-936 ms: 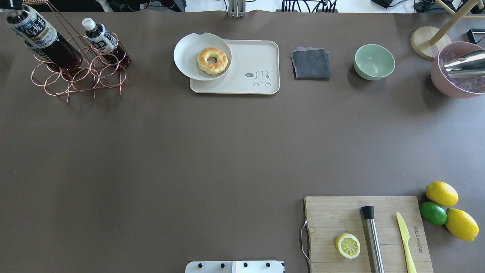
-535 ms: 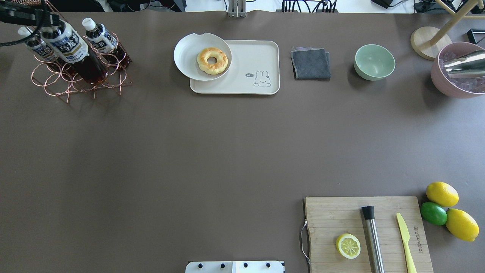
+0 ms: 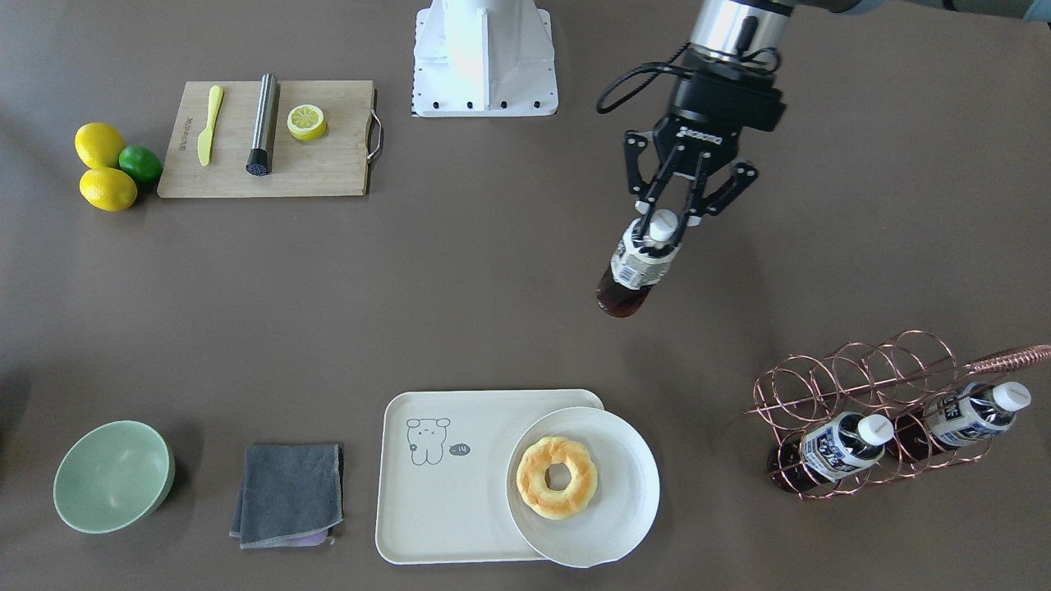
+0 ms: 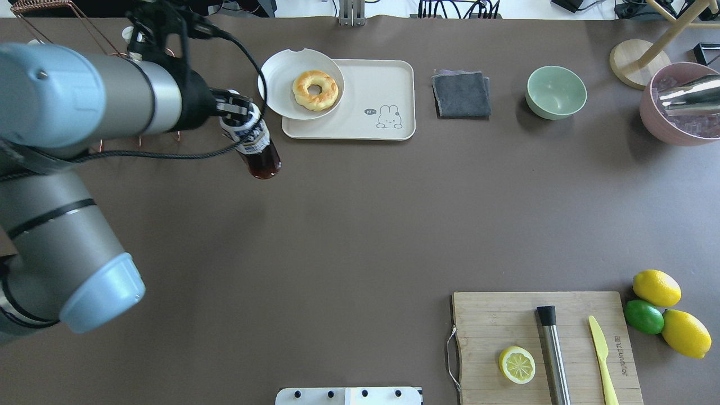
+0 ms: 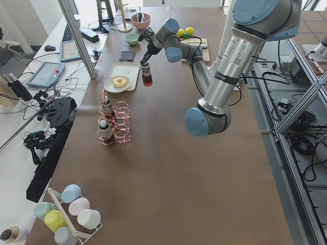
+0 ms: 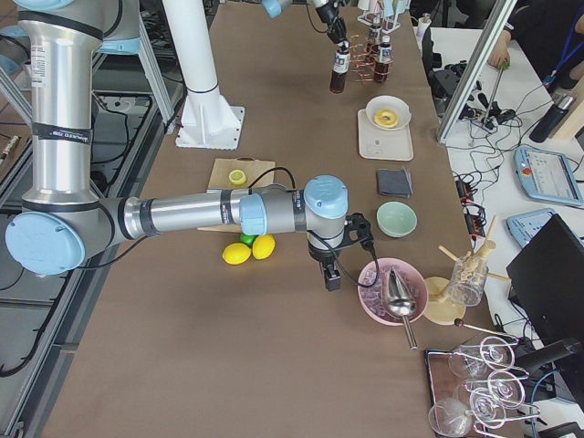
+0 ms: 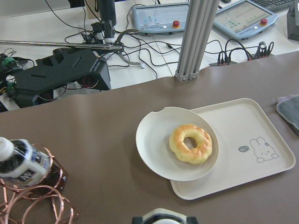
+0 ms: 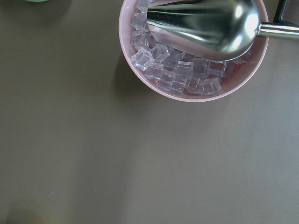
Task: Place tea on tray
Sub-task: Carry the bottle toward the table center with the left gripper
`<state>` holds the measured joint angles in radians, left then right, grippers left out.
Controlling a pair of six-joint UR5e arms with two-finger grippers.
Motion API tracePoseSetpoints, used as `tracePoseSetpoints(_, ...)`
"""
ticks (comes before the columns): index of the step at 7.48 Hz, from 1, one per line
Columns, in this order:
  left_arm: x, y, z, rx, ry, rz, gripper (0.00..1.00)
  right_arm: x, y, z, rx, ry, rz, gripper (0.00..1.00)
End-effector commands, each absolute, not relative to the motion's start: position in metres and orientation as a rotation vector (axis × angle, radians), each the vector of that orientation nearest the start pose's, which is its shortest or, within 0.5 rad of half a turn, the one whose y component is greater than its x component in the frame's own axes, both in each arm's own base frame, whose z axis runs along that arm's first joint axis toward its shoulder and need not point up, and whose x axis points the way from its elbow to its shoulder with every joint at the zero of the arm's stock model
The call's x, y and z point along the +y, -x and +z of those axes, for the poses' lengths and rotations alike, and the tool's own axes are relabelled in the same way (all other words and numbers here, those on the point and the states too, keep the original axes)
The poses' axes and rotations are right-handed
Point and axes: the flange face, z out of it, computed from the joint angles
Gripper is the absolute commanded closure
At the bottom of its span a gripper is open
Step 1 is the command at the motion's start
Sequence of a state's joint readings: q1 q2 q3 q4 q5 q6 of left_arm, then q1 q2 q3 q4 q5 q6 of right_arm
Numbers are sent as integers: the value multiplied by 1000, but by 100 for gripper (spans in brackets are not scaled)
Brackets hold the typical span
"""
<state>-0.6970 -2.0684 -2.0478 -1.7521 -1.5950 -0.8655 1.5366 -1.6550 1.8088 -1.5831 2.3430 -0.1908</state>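
Note:
Next, I release the tea bottle from my left gripper on the bare table (image 3: pixel 500 277), in the spot between the white mount and the cream tray. The bottle now hangs upright beside the cream tray.
My left gripper (image 3: pixel 659 223) is shut on the neck of a tea bottle (image 3: pixel 631 275) and holds it upright in the air, cap up. In the overhead view the tea bottle (image 4: pixel 257 151) hangs just left of the cream tray (image 4: pixel 376 84), by its near-left corner. The tray (image 3: pixel 443 501) carries a bunny drawing and a white plate (image 3: pixel 612 529) with a doughnut (image 3: pixel 558 478) overhanging one end. Two more tea bottles (image 3: pixel 846 447) stand in a copper wire rack (image 3: pixel 862 386). My right gripper (image 6: pixel 330 276) hangs by the pink ice bowl; I cannot tell whether it is open.
A grey cloth (image 4: pixel 461 94) and a green bowl (image 4: pixel 556 91) lie right of the tray. The pink bowl (image 4: pixel 658 126) holds ice and a metal scoop. A cutting board (image 4: pixel 506 320) with half a lemon, a muddler and a knife sits near me; lemons and a lime (image 4: pixel 644 316) lie beside it.
My left arm has swung into the overhead view, carrying the tea bottle from above the rack rightward to just beside the tray. Nothing else has moved.

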Motion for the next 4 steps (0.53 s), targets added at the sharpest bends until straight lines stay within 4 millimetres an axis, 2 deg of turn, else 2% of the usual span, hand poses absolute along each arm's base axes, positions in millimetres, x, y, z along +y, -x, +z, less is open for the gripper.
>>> tracePoseSetpoints(1,-410,-444,127,924,-731,29,100,-464,-48,581,-761,-196,-265,0)
tracePoseSetpoints(3,-376,-487,110,929,-756,42,100,-464,-47,578,-762,-197,-257,0)
tracePoseSetpoints(4,-368,-504,112,903,-774,39,100,-464,-47,577,-762,-198,-258,0)
